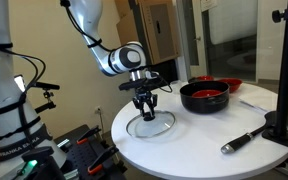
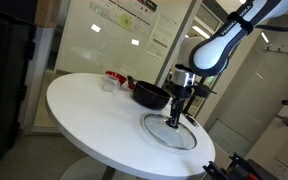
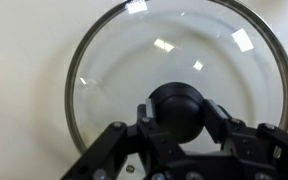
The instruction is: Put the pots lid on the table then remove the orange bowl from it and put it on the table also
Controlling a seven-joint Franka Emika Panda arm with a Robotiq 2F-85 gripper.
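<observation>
I need to use my gripper to lay the clear glass lid down flat on the white table (image 1: 157, 128) in front of the black pot.
The clear glass lid (image 1: 156, 128) (image 2: 164, 135) (image 3: 174, 45) lies flat on the white table (image 1: 189, 145) (image 2: 89, 120). My gripper (image 1: 145, 113) (image 2: 178, 117) (image 3: 180, 108) stands straight over it, shut on the lid's black knob (image 3: 174, 98), with a finger pressed to each side. The black pot (image 1: 204, 99) (image 2: 151, 97) stands uncovered a short way from the lid. In an exterior view the red bowl (image 1: 207, 90) shows inside the pot.
A red dish (image 1: 228, 83) sits behind the pot. A black stand with a pole (image 1: 284, 80) rises near the table's edge, and a black-handled tool (image 1: 242, 139) lies beside its base. A small cup (image 2: 108, 84) stands at the far rim.
</observation>
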